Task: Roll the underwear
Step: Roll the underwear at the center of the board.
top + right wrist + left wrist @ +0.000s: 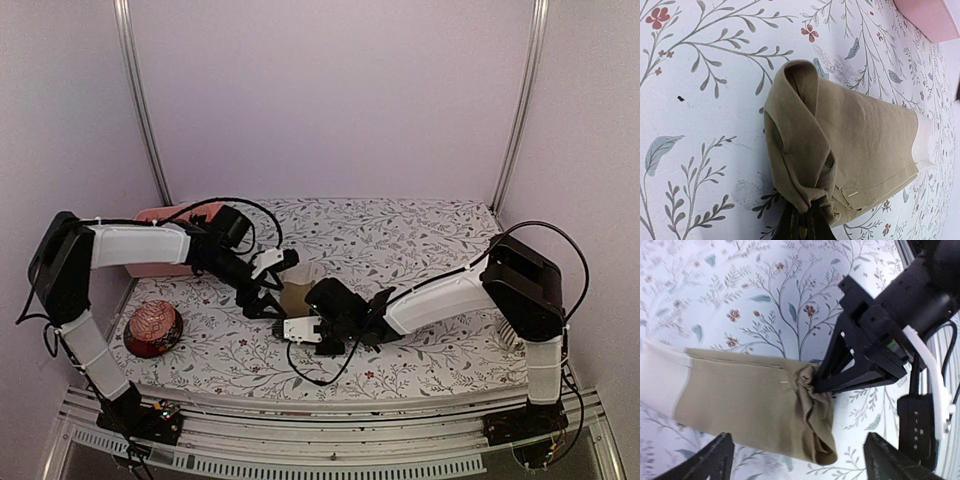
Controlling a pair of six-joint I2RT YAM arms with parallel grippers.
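My right gripper is bunching one end of the roll while the other end gapes loose, so my left gripper will pinch that loose end (823, 452) before rolling further.
The tan-beige underwear (740, 400) lies on the floral tablecloth, its pale band (660, 385) at one end. The other end is folded over into a loose roll (800, 145). My right gripper (807, 227) is shut on the bunched cloth of that rolled end, and the left wrist view shows its black fingers (840, 372) pinching the cloth. My left gripper (800, 465) hangs open just above the garment, its fingertips (715, 460) spread on either side of the roll and holding nothing. From above, both grippers meet over the underwear (298, 297) at mid-table.
A red bowl (152, 328) sits at the near left of the table. A pink box (165, 250) lies at the back left under the left arm, and its corner (930, 17) shows in the right wrist view. The right arm's cable loops near the front edge.
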